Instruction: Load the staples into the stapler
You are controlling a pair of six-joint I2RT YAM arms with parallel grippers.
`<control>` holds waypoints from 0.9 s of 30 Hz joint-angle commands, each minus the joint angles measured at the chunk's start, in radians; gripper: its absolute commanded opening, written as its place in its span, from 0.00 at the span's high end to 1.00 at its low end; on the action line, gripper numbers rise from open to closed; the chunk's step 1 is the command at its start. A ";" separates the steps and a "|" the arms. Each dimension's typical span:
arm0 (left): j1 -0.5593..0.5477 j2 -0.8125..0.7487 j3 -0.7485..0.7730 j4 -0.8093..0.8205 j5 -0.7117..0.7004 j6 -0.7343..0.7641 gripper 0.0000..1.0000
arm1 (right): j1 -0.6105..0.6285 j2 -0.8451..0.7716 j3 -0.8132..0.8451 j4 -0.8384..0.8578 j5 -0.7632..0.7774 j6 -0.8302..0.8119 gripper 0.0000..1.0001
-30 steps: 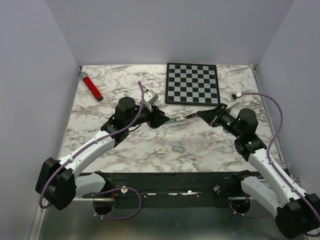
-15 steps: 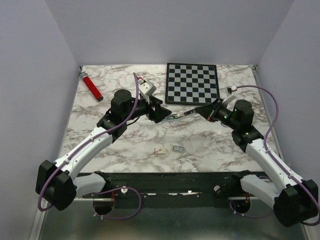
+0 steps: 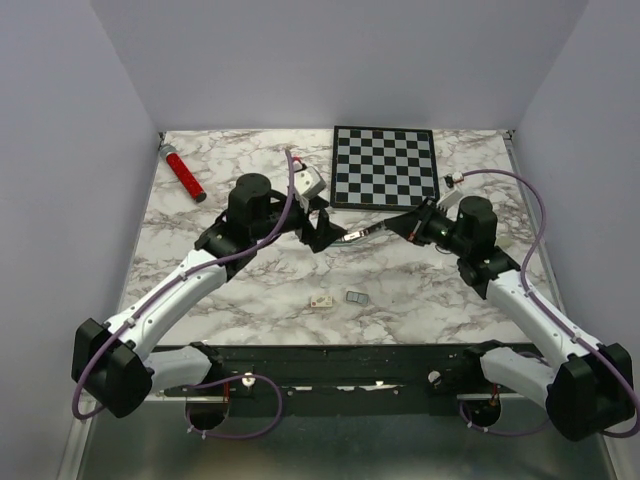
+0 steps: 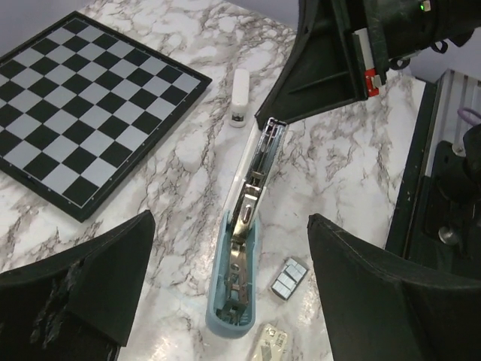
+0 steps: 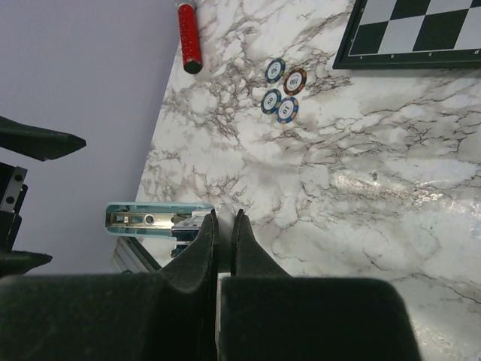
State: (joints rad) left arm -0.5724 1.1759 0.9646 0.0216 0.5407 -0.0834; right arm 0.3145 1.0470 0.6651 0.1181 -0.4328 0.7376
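Note:
My right gripper is covering the stapler's white end, so next my left gripper takes the stapler at its middle [image 4: 246, 207] and puts it down before loading the staples.
The stapler [image 3: 358, 235] is swung open into one long line between my two grippers, above the marble. Its light blue top [image 4: 234, 297] lies hollow side up with the metal inside showing; in the right wrist view that blue half [image 5: 150, 219] sticks out left of the fingers. My right gripper [image 5: 224, 219] is shut on the stapler's white end [image 4: 252, 162]. My left gripper [image 4: 229, 222] is open wide, its fingers standing apart on either side of the blue top without touching it. The staples [image 4: 289, 277] lie on the table below, also in the top view [image 3: 356, 297].
A small cream box [image 3: 322, 300] lies just left of the staples. A chessboard [image 3: 385, 166] sits at the back, a red cylinder [image 3: 184, 172] at the back left. Several poker chips [image 5: 282, 90] lie on the marble. A white oblong bar [image 4: 240, 94] rests near the chessboard's edge.
My left gripper has opened wide and let go of the stapler's blue end. My right gripper, still gripping the stapler, has shifted slightly left and toward the back.

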 commanded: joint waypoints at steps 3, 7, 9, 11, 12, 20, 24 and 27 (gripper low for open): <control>-0.101 0.091 0.132 -0.170 -0.025 0.246 0.09 | 0.035 0.015 0.018 0.052 0.006 0.045 0.99; -0.132 0.155 0.193 -0.241 -0.056 0.303 0.13 | 0.049 0.016 0.014 0.055 0.014 0.048 0.99; -0.133 0.182 0.220 -0.262 -0.062 0.323 0.15 | 0.055 0.010 0.011 0.051 0.017 0.046 0.99; -0.136 0.198 0.246 -0.308 -0.061 0.364 0.17 | 0.060 -0.002 0.010 0.043 0.022 0.043 0.99; -0.138 0.218 0.258 -0.330 -0.059 0.378 0.18 | 0.060 -0.005 0.005 0.040 0.025 0.042 0.99; -0.187 0.268 0.309 -0.462 -0.122 0.501 0.20 | 0.066 -0.021 -0.012 0.034 0.029 0.048 0.99; -0.196 0.278 0.313 -0.459 -0.146 0.507 0.26 | 0.067 -0.018 -0.010 0.035 0.026 0.051 0.99; -0.201 0.284 0.312 -0.451 -0.177 0.508 0.30 | 0.071 -0.013 -0.009 0.041 0.023 0.054 0.99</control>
State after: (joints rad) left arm -0.7647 1.4429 1.2495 -0.4088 0.4244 0.3897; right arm 0.3748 1.0470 0.6621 0.1257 -0.4141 0.7708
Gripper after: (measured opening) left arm 0.726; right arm 0.041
